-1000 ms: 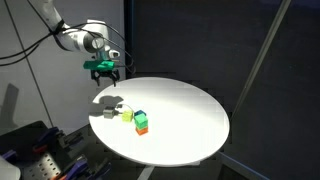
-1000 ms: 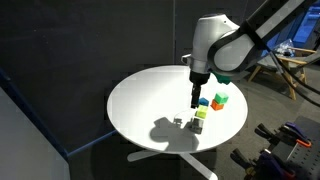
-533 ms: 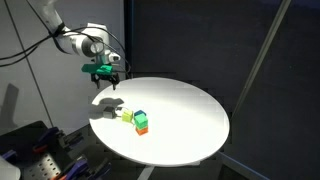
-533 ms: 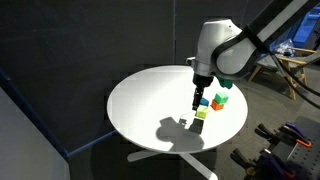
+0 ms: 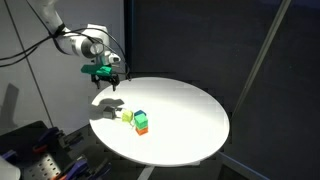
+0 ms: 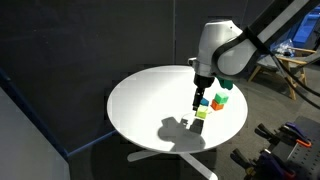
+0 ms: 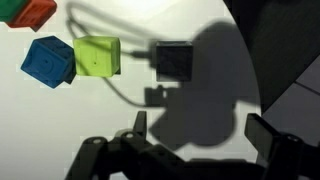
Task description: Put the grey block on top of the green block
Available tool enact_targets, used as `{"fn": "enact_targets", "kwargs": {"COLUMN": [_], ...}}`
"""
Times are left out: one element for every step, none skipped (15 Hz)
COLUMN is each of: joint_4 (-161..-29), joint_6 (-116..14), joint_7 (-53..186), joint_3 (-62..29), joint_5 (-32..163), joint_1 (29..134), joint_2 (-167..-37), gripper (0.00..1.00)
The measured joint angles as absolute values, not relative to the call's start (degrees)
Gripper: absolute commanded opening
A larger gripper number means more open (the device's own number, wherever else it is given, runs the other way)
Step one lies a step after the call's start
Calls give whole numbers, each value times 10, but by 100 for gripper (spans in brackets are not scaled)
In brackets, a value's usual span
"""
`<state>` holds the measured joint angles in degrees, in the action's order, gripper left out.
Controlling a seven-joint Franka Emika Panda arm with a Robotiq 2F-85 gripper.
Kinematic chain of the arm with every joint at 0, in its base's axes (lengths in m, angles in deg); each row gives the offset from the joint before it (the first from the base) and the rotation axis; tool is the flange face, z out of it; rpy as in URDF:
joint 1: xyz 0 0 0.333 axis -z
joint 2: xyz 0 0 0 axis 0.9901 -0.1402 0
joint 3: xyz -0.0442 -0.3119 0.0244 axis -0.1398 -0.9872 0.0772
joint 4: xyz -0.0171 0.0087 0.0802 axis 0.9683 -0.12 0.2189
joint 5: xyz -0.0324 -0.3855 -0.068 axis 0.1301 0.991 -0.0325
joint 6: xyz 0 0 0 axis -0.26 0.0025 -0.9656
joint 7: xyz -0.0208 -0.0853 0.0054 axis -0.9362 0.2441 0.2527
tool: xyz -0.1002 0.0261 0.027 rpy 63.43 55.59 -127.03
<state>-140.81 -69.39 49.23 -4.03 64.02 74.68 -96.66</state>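
Note:
I need to close my gripper across the middle of the grey block (image 5: 109, 113) (image 7: 174, 62), with a finger on its side facing the pale yellow-green block.
The grey block (image 7: 175, 61) lies on the white round table (image 7: 60, 120) inside my gripper's shadow, and is dim in an exterior view (image 6: 186, 123). The green block (image 5: 141, 117) sits on top of an orange block (image 5: 142, 128); only its edge shows at the wrist view's top left corner (image 7: 6, 10). My gripper (image 7: 200, 128) is open and empty, hanging well above the table near the grey block. It shows in both exterior views (image 5: 104, 72) (image 6: 197, 97).
A pale yellow-green block (image 7: 97, 57) and a blue block (image 7: 48, 62) lie just beside the grey block. The orange block (image 7: 32, 10) is beyond them. The table edge (image 5: 100, 128) is close to the blocks. Dark curtains stand behind.
My gripper has shifted slightly sideways above the table, and its shadow moved with it. The blocks have not moved.

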Motion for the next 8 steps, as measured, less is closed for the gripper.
{"fn": "enact_targets", "kwargs": {"joint_4": [-1408,-1408,-1408,-1409,-1411,-1413,-1415,-1418], "joint_6": [-694,-694,-694,-698,-707,-717,-728,-739], "joint_7": [492,493,493,493,493,493,493,495], "joint_3": [-40,-40,-40,-40,-40,-40,-40,-40], "joint_5": [640,640,640,641,642,642,642,642], "joint_1": [747,747,747,746,746,745,744,744], "joint_2": [-967,-967,-967,-967,-969,-972,-976,-981], "gripper": [100,100,100,100,100,100,100,100]}}
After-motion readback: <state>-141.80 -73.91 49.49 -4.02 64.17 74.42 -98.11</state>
